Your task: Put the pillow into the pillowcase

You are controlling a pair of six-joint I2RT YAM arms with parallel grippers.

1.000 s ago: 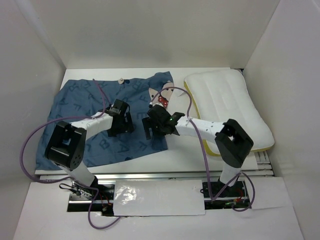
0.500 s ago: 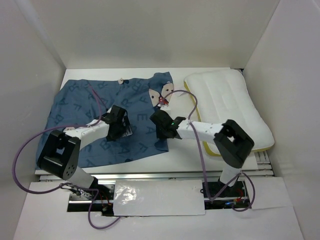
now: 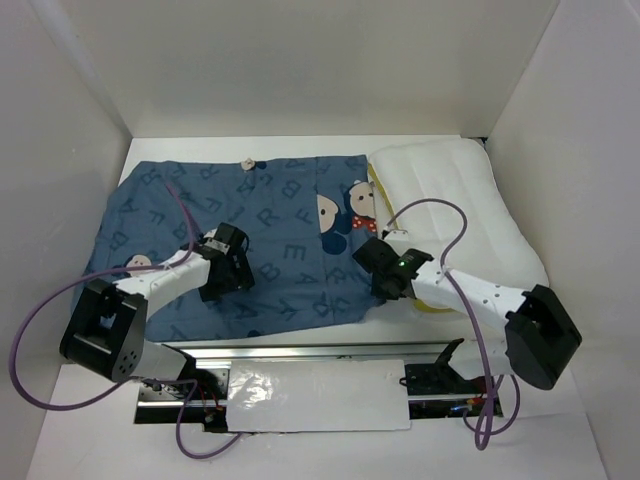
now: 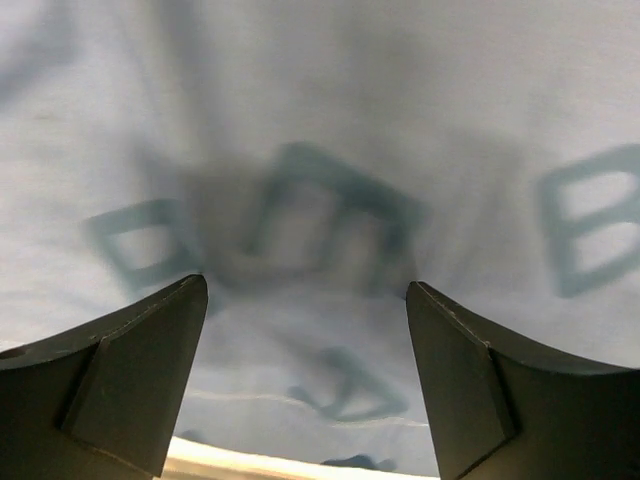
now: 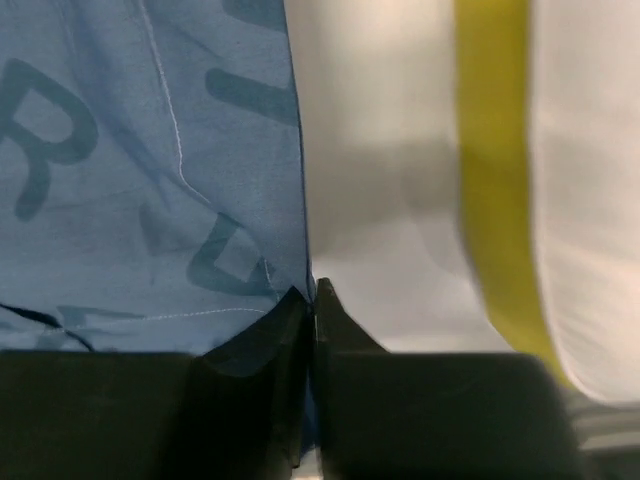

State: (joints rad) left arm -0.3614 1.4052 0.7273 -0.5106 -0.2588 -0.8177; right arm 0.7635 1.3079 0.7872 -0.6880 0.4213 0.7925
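My left gripper needs to move to the blue pillowcase next and grip its top layer's stitched edge (image 3: 321, 238), beside the half-covered mouse face.
The blue pillowcase (image 3: 270, 230) lies spread flat over the left and middle of the table, with letters and two mouse faces showing near its right edge. The cream-white pillow (image 3: 450, 200), with its yellow band (image 5: 492, 170), lies to the right, and the pillowcase's edge touches it. My right gripper (image 3: 381, 287) is shut on the pillowcase's right edge (image 5: 296, 230), low beside the pillow (image 5: 590, 150). My left gripper (image 3: 232, 272) hangs open over the pillowcase (image 4: 320, 130) with nothing between its fingers (image 4: 150, 340).
White walls enclose the table on the left, back and right. A small printed mouse face (image 3: 245, 164) shows on the pillowcase near its far edge. A metal rail (image 3: 300, 352) runs along the near edge, and purple cables (image 3: 430, 210) loop above both arms.
The right gripper shut on the pillowcase's edge and drew it right and nearer, unfolding the turned-over corner so the mouse faces show. The left gripper drifted a little left and nearer, still open.
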